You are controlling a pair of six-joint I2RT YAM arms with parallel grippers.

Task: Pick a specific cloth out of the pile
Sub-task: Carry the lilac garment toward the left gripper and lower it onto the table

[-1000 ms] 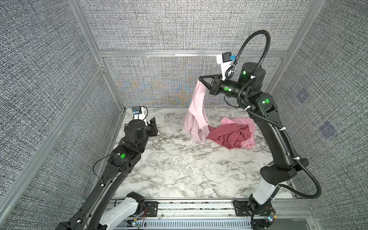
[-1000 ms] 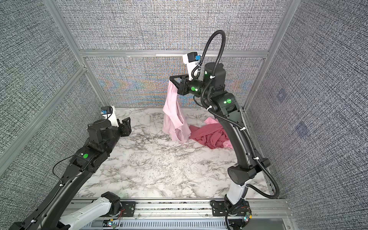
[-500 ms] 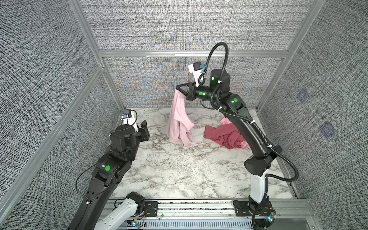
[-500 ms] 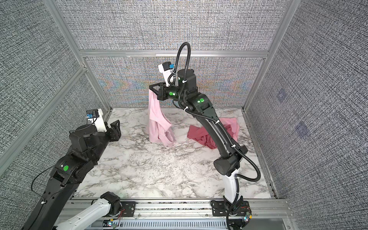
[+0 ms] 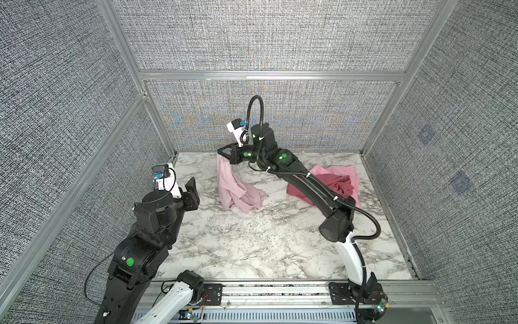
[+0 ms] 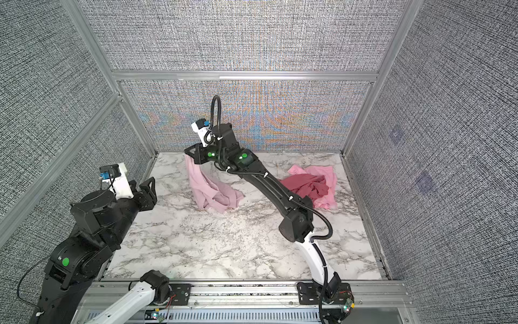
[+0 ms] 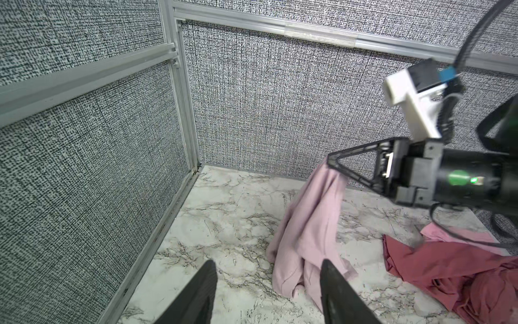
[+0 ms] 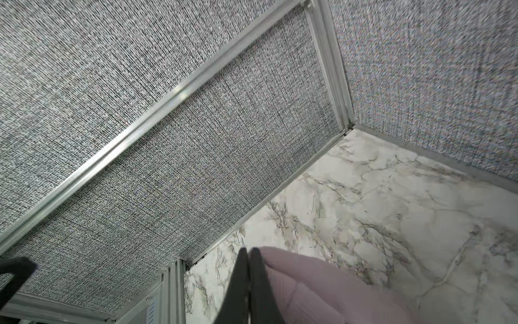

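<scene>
The pale mauve-pink cloth's top edge will go down from my right gripper on the bare marble [image 5: 206,216] just beside its crumpled folds.
My right gripper [image 5: 220,152] [image 6: 187,151] [image 8: 248,252] is shut on the top edge of the pale mauve-pink cloth [image 5: 228,185] [image 6: 203,186] [image 7: 311,224] [image 8: 316,286]. The cloth hangs from it, and its lower folds rest crumpled on the marble near the back middle. The pile [image 5: 336,183] [image 6: 311,185] [image 7: 454,269] lies apart at the back right, a rose-red fabric heaped on a brighter pink one. My left gripper [image 5: 193,186] [image 6: 145,186] [image 7: 266,269] is open and empty, left of the hanging cloth and pointing toward it.
The marble table [image 5: 252,246] [image 6: 224,246] is enclosed by grey fabric walls with aluminium posts [image 5: 157,112]. The right arm's forearm [image 5: 311,185] stretches over the pile's left edge. A metal rail [image 5: 280,291] runs along the front.
My right gripper has carried the cloth leftward away from the pile and lowered it, so its bottom now bunches on the table. The left arm has drawn back toward the front left.
</scene>
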